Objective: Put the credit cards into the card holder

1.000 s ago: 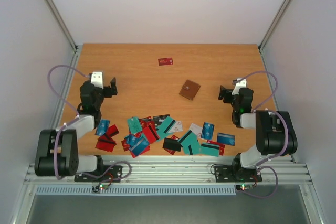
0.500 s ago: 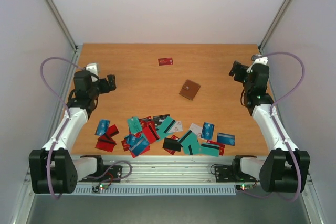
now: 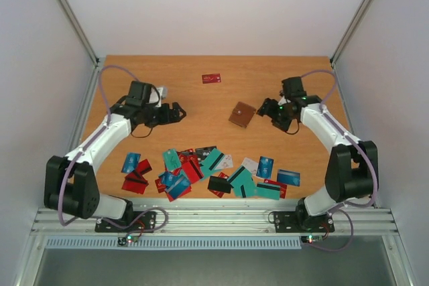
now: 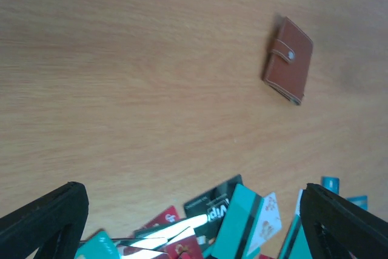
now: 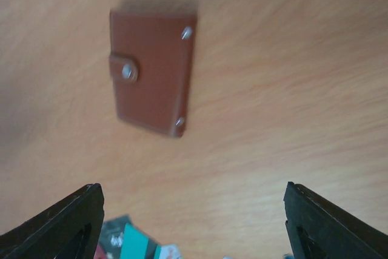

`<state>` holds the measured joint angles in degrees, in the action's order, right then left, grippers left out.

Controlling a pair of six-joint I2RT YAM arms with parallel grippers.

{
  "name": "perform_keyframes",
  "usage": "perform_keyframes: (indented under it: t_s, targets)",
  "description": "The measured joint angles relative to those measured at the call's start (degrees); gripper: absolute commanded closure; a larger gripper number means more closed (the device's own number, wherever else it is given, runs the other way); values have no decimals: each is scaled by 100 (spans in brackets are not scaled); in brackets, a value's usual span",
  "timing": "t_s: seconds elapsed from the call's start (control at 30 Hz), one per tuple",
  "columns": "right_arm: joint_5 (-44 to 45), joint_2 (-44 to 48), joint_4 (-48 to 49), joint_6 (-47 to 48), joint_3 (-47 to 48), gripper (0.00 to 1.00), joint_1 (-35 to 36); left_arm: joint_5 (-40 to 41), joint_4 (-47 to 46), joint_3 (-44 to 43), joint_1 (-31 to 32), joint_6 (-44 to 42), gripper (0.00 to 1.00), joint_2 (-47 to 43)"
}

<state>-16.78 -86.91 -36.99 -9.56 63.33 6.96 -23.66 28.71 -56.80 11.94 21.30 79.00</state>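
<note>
The brown card holder is next for my left gripper, which should go to it and close on the long edge (image 3: 234, 111) (image 4: 274, 47) where its snap tab wraps over.
The brown card holder (image 3: 242, 114) lies shut and flat on the wooden table, its snap tab up; the wrist views show the card holder (image 4: 288, 60) (image 5: 153, 71) too. Several credit cards (image 3: 201, 169) in teal, red, blue and black lie heaped along the near edge, and the left wrist view shows some of these credit cards (image 4: 242, 216). My left gripper (image 3: 173, 113) hovers open left of the holder, above the heap's far side, its jaws (image 4: 191, 198) wide and empty. Just right of the holder, my right gripper (image 3: 271, 117) hangs open, nothing between its fingers (image 5: 193, 193).
A lone red card (image 3: 212, 78) lies near the table's back. Slanted frame posts (image 3: 70, 15) and white walls close in both sides. An aluminium rail (image 3: 214, 219) with the arm bases runs along the near edge.
Both arms have swung inward from the table's sides. The left gripper moved right toward the middle; the right gripper moved left and up beside the card holder. Nothing was taken hold of.
</note>
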Motion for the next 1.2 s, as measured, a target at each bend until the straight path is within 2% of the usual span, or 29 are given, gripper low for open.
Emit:
perform_keyframes:
  t_s: [0.13,0.23,0.5,0.83,0.93,1.2]
  targets:
    - [-214,-476,-155,-308,254,21,498,-48,249,-444,310,225,7,382]
    - [-273,-828,-260,-450,398,30,662,-52,361,-684,437,299,8,603]
    - [-363,-1534,-350,-560,748,48,693,-181,420,-800,640,468,10,944]
    - [-634,-2175,-240,-511,1093,64,693,-282,411,-813,684,509,11,1139]
    - [-691,-2330,-205,-496,1163,67,693,-297,413,-837,684,509,11,1231]
    - [-820,-2704,-52,-431,1182,68,691,-310,409,-1034,691,511,12,1335]
